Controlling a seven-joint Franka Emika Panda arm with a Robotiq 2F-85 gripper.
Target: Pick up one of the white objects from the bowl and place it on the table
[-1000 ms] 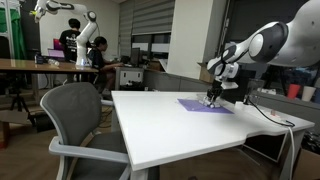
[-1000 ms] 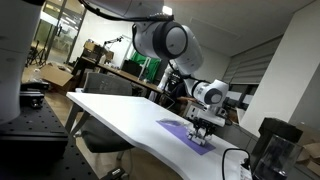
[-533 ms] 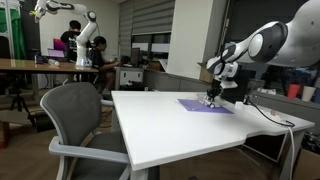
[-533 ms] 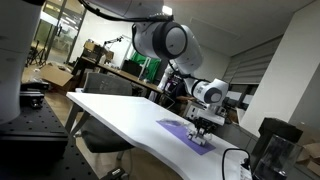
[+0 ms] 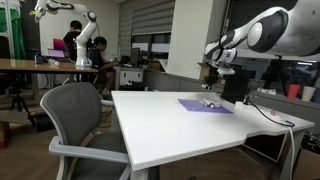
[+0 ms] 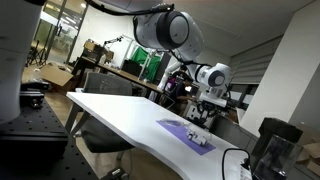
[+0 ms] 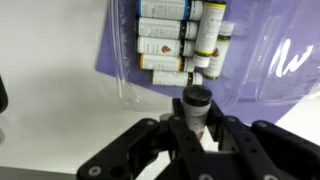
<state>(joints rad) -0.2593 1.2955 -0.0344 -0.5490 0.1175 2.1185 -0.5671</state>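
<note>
My gripper will release the small white bottle, now held well above the purple mat, on the bare table (image 5: 162,101) beside the purple mat, toward the grey chair.
In the wrist view my gripper (image 7: 197,122) is shut on a small white bottle with a dark cap (image 7: 196,100) and holds it above the table. Beyond it a clear shallow container (image 7: 130,78) on a purple mat (image 7: 118,50) holds several more white bottles with colour-banded labels (image 7: 165,45), lying in rows. In both exterior views the gripper (image 5: 216,78) (image 6: 208,101) hangs well above the purple mat (image 5: 205,106) (image 6: 188,134). The held bottle is too small to make out there.
The white table (image 5: 170,125) (image 6: 120,115) stretches wide around the mat. A grey office chair (image 5: 75,115) stands at its near corner. Black equipment (image 6: 275,140) and cables sit by the table's far end. People and another robot are in the background.
The gripper has risen from the container on the mat to well above it, with the bottle in its fingers.
</note>
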